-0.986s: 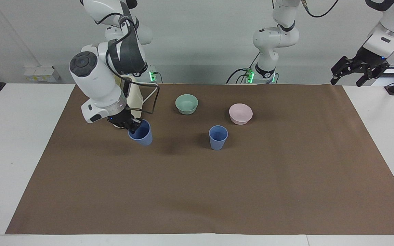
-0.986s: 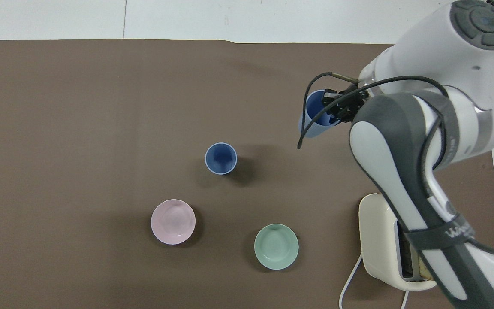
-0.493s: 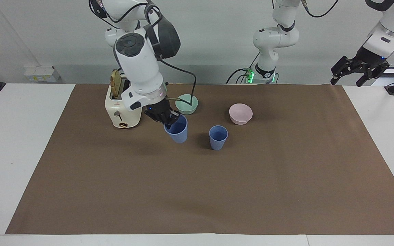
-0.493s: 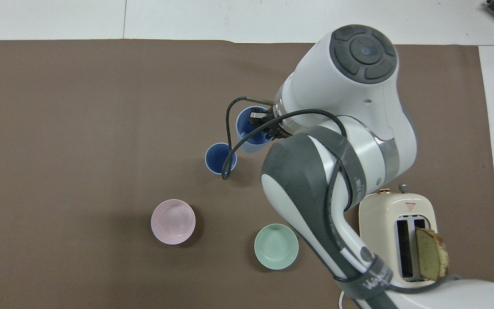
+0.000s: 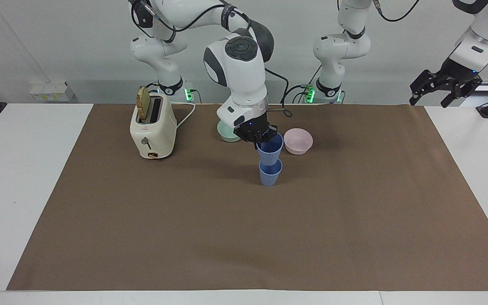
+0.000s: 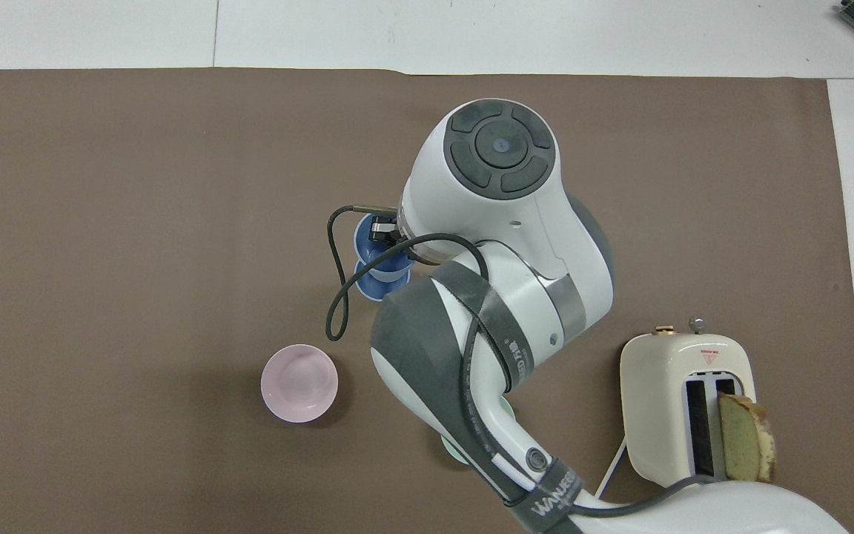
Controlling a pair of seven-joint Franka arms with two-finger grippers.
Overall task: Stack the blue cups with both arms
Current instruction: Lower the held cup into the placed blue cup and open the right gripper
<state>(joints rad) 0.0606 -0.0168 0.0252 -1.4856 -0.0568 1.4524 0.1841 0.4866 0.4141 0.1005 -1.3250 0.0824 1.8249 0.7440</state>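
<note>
Next, my right gripper releases the second blue cup inside the blue cup standing on the brown mat (image 6: 382, 271). The second cup is now held directly over that cup.
One blue cup (image 5: 270, 174) stands upright on the brown mat near the table's middle; it also shows in the overhead view (image 6: 381, 285). My right gripper (image 5: 259, 136) is shut on the rim of the second blue cup (image 5: 270, 151) and holds it upright directly over the standing cup, its base at the standing cup's mouth. In the overhead view the held cup (image 6: 362, 241) is mostly hidden under my right wrist. My left gripper (image 5: 443, 90) waits, open and empty, raised off the mat at the left arm's end.
A pink bowl (image 5: 298, 141) sits just beside the cups, nearer the robots. A mint-green bowl (image 5: 225, 133) is partly hidden by my right arm. A cream toaster (image 5: 151, 131) with a bread slice stands toward the right arm's end.
My right arm has swung from beside the toaster toward the table's middle, carrying the blue cup until it is over the standing cup. The left arm has not moved.
</note>
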